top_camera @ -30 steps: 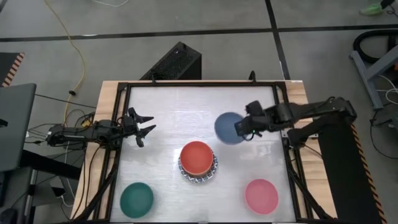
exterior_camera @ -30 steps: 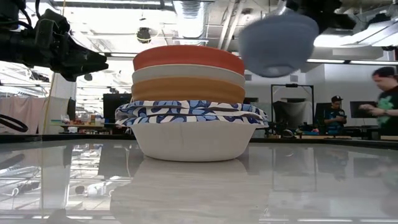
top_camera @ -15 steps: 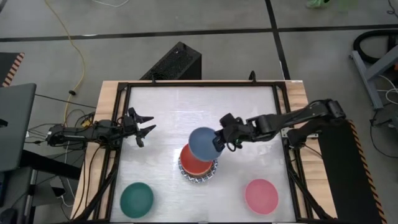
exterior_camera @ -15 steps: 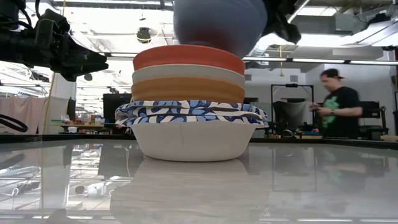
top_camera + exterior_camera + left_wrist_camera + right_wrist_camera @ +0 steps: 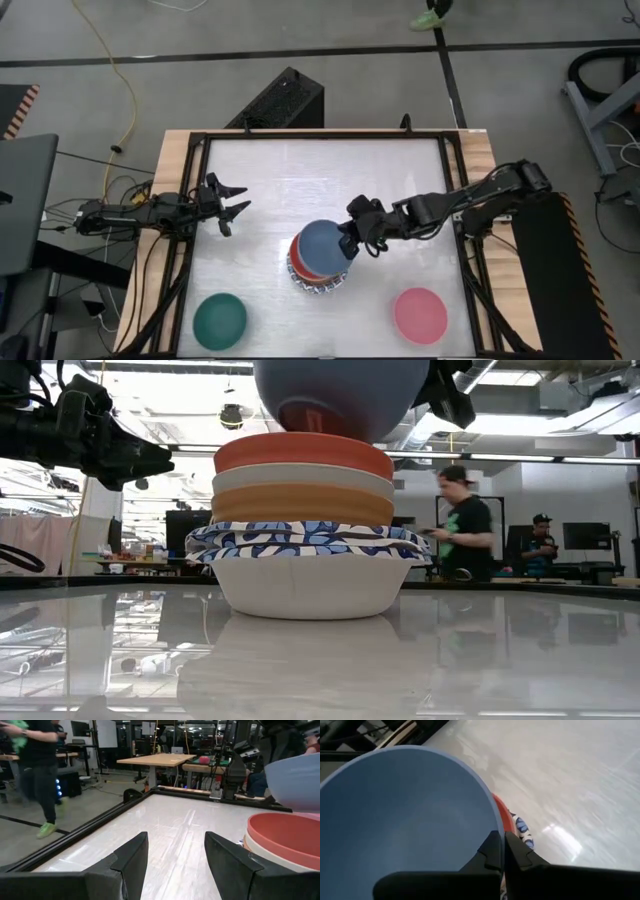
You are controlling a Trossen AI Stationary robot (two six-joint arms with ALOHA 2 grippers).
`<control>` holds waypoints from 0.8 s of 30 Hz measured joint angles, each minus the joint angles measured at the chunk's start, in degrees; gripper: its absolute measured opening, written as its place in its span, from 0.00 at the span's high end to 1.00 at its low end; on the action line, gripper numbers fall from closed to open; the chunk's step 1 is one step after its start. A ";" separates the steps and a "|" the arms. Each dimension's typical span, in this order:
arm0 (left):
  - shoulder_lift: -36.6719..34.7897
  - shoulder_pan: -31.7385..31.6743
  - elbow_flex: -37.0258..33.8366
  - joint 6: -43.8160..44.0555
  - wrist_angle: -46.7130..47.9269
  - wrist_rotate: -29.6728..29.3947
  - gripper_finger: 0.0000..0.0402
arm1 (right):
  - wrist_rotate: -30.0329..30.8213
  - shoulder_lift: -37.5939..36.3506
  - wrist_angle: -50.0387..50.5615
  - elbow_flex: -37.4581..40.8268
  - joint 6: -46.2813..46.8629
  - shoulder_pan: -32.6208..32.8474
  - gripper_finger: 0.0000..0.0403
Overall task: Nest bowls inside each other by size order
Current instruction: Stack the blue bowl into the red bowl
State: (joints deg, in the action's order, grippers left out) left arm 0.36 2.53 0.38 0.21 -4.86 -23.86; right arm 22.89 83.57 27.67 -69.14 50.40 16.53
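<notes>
Next, I release the slate-blue bowl with my right gripper inside the red bowl on top of the stack (image 5: 316,253). The slate-blue bowl now hangs just above that stack.
My right gripper (image 5: 352,241) is shut on a slate-blue bowl (image 5: 321,246), which hangs over a stack of bowls (image 5: 318,282) in the middle of the table. In the low view the stack shows a red bowl (image 5: 303,452) on top, then cream, orange and blue-and-white patterned bowls (image 5: 305,540), all nested in a white-sided bowl that rests on the table. The slate-blue bowl (image 5: 340,395) is just above the red one; whether they touch, I cannot tell. My left gripper (image 5: 232,203) stands open at the table's left edge, holding nothing. My right gripper pinches the slate-blue bowl's rim (image 5: 496,831) on the side toward the table's right, one finger inside the bowl and one outside. The fingers (image 5: 492,851) come from the table's right, slanting down. The bowl hangs mouth up, slightly tilted, over the red bowl.
A dark green bowl (image 5: 220,318) sits near the front left and a pink bowl (image 5: 420,314) near the front right. A black frame (image 5: 320,134) runs around the white tabletop. People stand in the room behind, in the low view.
My right gripper has carried the slate-blue bowl from the right of the stack toward the table's left and near edge, sinking a little and rolling its wrist. The bowl now hangs over the red top bowl. The gripper stays shut on it.
</notes>
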 joint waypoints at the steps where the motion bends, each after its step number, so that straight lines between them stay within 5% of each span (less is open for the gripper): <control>1: 0.01 -0.01 -0.01 0.00 0.01 -0.02 0.54 | 0.10 0.21 -0.06 0.00 -0.16 0.12 0.97; 24: 0.76 -0.01 -0.01 0.00 0.04 0.02 0.54 | -2.16 7.36 1.55 -5.52 -10.41 -2.03 0.98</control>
State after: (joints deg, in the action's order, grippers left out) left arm 1.12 2.52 0.38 0.21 -4.83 -23.83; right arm 20.72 90.92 29.21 -74.66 39.99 14.50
